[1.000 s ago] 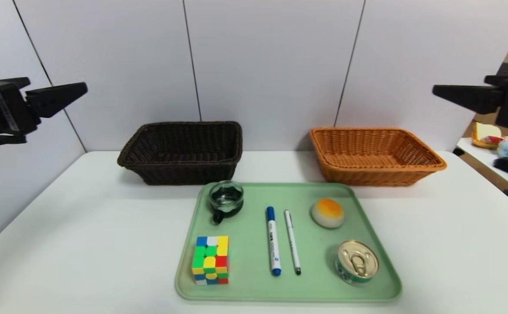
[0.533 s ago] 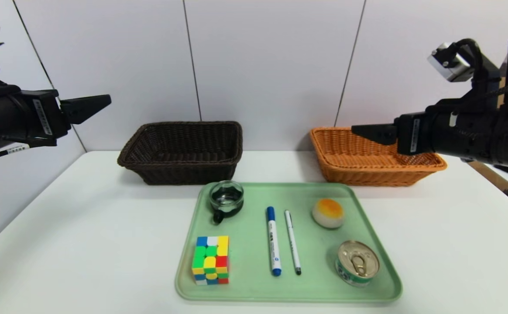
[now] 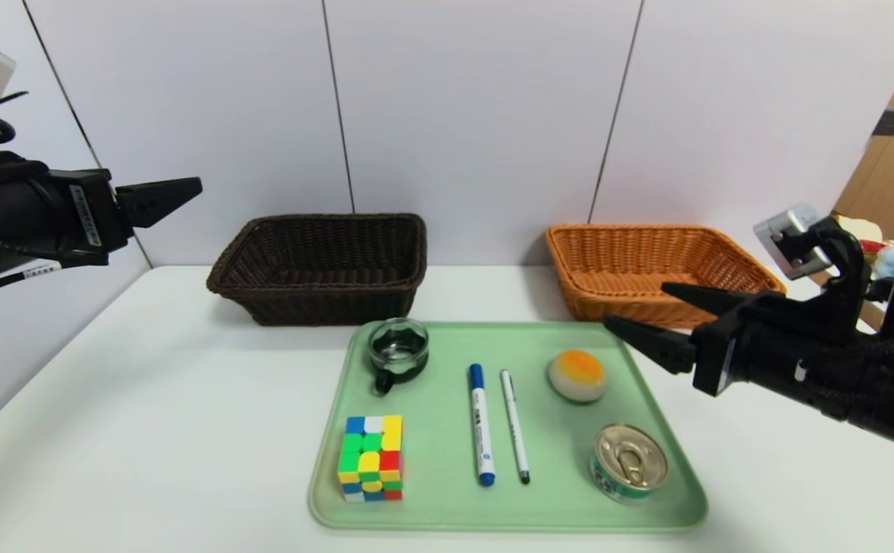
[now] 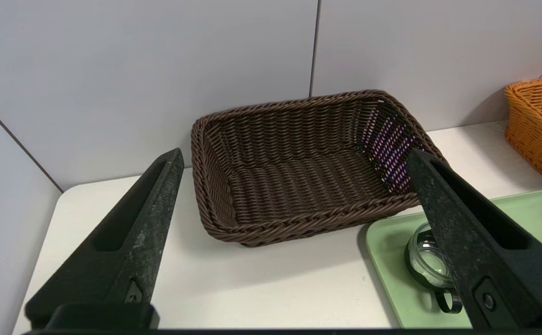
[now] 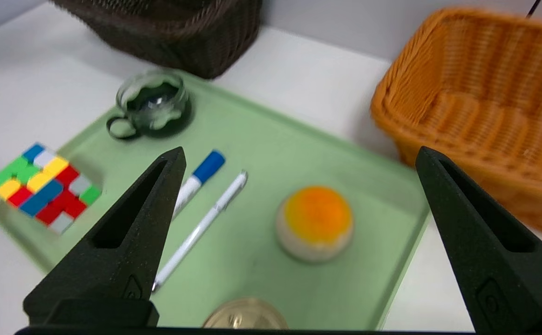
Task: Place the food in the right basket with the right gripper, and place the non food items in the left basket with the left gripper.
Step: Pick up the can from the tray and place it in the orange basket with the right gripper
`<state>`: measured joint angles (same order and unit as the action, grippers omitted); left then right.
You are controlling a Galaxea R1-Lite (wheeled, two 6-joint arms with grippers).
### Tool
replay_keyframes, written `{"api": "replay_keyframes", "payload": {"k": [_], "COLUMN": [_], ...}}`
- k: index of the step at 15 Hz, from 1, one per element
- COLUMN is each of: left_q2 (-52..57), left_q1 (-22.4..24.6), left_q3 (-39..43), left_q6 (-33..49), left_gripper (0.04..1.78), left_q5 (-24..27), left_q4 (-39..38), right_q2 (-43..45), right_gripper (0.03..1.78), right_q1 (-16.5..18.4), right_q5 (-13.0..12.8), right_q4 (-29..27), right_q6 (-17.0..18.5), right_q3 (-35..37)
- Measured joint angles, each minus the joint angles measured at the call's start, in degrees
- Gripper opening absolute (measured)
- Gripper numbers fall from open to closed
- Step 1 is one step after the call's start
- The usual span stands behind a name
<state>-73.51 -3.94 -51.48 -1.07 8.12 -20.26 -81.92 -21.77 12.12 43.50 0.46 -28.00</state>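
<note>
A can is near the front edge of the tray. Next, my right gripper needs to go there and close around the can's labelled side (image 3: 616,485), leaving the bun for later.
On the green tray (image 3: 324,507) lie the bun (image 3: 576,375), the can (image 3: 629,462), the puzzle cube (image 3: 371,458), the glass cup (image 3: 398,349), the blue-capped marker (image 3: 481,424) and the thin pen (image 3: 514,426). My right gripper (image 3: 635,305) is open and empty, above the tray's far right corner. In the right wrist view its open jaws (image 5: 300,151) frame the bun (image 5: 315,223). My left gripper (image 3: 186,188) hangs high at the far left, open and empty, facing the dark brown basket (image 4: 299,163). Both baskets are empty.
The dark brown basket (image 3: 320,265) and the orange-tan basket (image 3: 658,269) stand behind the tray against the grey wall. The white table has bare room left and right of the tray. A side table with clutter shows at the far right.
My right gripper has swung in from the far right and come down to just above the tray's far right corner. My left gripper has shifted slightly inward.
</note>
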Motion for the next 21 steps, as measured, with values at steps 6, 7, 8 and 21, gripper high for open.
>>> {"api": "replay_keyframes", "payload": {"k": [6,7,8,21], "left_q2": [-0.68,-0.79,-0.90,-1.38], "left_q1": [-0.02,-0.02,-0.02,0.02], "left_q3": [1.24,1.88,2.62,7.13], "left_q6": [1.43,1.40,1.40,1.58], "left_gripper": [1.69,1.69,1.69,1.69], "left_q5": [0.06,0.09,0.09,0.04], "left_q4": [-2.15,-2.95,-4.07,-6.66], "right_q2": [6.51,6.77,6.88,0.61], "right_gripper": [1.70,1.70,1.70,1.70], "right_q1": [-0.52,-0.50,-0.50,-4.66], "right_q5": [2.49,2.49,2.54,2.97], "right_q4": [-0.12,-0.12,-0.12,0.46], "right_q6": [-0.20,-0.20,-0.33,-3.29], "right_q3": [14.47,15.91,17.04,19.99]}}
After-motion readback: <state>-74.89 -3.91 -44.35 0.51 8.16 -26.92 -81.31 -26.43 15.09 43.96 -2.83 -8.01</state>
